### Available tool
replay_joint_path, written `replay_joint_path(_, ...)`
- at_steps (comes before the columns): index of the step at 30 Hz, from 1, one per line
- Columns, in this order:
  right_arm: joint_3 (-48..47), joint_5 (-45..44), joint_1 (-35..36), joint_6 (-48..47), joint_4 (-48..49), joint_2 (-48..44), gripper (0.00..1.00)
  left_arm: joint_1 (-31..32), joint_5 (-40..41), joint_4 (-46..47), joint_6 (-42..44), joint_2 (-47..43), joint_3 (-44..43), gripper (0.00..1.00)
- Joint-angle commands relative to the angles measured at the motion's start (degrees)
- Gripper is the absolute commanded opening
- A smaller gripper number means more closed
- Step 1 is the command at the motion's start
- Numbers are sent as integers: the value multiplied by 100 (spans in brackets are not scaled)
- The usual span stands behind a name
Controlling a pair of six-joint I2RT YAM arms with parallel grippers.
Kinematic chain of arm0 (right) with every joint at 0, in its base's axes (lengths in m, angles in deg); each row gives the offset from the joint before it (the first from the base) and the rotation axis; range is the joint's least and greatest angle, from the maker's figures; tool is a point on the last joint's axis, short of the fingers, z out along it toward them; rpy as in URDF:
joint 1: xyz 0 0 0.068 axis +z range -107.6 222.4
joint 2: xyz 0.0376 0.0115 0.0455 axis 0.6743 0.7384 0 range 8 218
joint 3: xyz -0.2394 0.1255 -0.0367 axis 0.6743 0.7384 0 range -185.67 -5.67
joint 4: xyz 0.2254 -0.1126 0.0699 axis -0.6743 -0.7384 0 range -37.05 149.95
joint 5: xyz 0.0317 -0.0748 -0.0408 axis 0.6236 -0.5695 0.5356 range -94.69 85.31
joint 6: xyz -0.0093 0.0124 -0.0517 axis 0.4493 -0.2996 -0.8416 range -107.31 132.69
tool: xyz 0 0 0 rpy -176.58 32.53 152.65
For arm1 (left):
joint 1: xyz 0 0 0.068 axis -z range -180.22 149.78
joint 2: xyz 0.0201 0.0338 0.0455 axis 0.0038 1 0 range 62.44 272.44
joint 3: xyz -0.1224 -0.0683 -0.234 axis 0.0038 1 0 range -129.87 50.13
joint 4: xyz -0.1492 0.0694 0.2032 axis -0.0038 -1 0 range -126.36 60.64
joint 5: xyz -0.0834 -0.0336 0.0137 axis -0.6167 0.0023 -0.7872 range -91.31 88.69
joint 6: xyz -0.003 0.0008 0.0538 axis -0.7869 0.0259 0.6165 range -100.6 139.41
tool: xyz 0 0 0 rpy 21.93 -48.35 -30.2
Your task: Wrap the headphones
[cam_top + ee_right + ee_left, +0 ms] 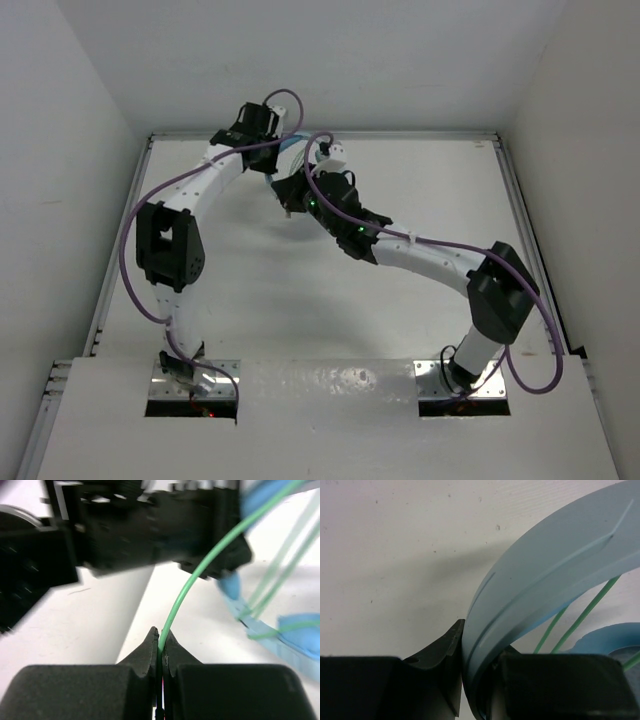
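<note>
Next, my left gripper sets the light blue headphones free in the table's far corner on its own side [182, 157], letting go of them there.
The light blue headphones [287, 150] are at the far middle of the table, mostly hidden by both arms. My left gripper [479, 652] is shut on the pale blue headband [555, 575]; an earcup [615, 637] shows at the right edge. My right gripper [161, 636] is shut on the thin green cable [200, 570], which arcs up to the right. Several strands of cable [580, 617] run beside the headband. In the top view the left gripper [268, 165] and right gripper [290, 192] sit close together over the headphones.
The white table [300, 300] has a raised metal rim [520, 220] on the right and walls on the left, right and far sides. Purple robot cables [150, 200] loop along both arms. The left arm's black body [150, 525] looms just ahead of the right gripper.
</note>
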Motion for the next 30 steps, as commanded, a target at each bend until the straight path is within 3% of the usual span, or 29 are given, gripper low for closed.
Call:
replay_joint_path(1,120,-239,-3,-318,392,-43,0,-272,-1040,324,-702,-396,-379,0)
replay_joint_path(9,-565,1174,207,-1116,191,844,0,-448,-1629,499,-1343,-563,-344,0)
replay_joint_path(13,-391,1563,216,-1197,321,1030,0,-641,-1936,666,-1721,-633,-300,0)
replay_joint_path(23,375,782,216,-2041,735,933,0,-897,-2727,526,-1722,-1046,165,0)
replay_joint_path(30,568,571,216,-2437,1253,1056,11,-905,-3017,605,-1801,-1318,429,0)
